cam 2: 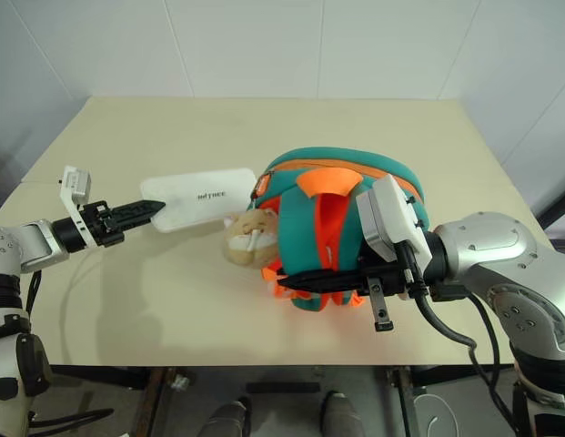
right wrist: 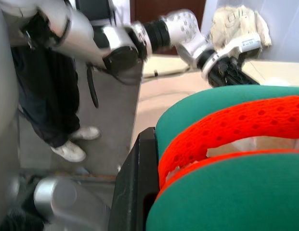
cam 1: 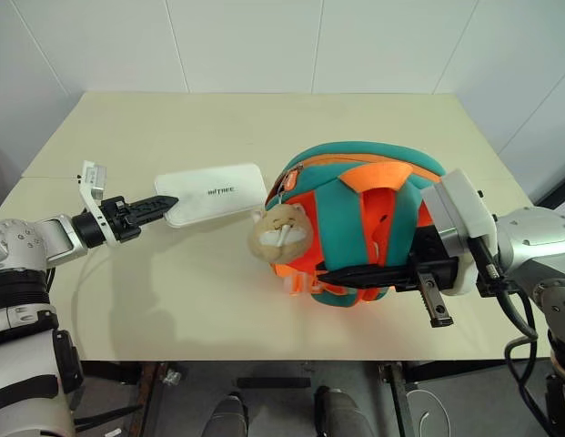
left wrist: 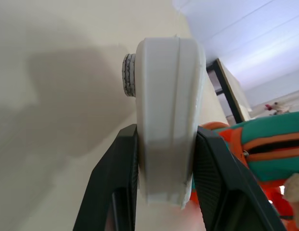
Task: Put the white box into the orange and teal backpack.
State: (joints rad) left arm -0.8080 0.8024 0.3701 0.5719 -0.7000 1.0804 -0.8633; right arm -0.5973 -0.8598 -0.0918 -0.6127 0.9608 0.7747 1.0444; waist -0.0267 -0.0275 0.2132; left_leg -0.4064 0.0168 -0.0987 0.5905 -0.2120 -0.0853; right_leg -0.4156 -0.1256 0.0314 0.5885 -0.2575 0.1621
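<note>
The robot's left gripper will release the white box inside the backpack's zippered opening (cam 1: 307, 161) (left wrist: 278, 147), just behind the tan plush toy.
The white box (cam 1: 214, 193) is a flat case with small dark lettering, held just over the table at centre left. My left gripper (cam 1: 168, 202) is shut on its left end, and the left wrist view shows the white box (left wrist: 168, 96) clamped between both black fingers (left wrist: 115, 178). The orange and teal backpack (cam 1: 364, 218) lies right of the box, with its straps up and a tan plush toy (cam 1: 280, 232) on its left side. My right gripper (cam 1: 326, 273) points left along the backpack's near side. It is shut on a teal strap (right wrist: 226, 106) and orange webbing (right wrist: 236, 125).
The cream table (cam 1: 173, 300) has bare surface in front of and behind the box. Its near edge runs just below both arms. White walls stand behind the table. In the right wrist view a person's legs in dark trousers and white shoes (right wrist: 72, 149) stand beside the table.
</note>
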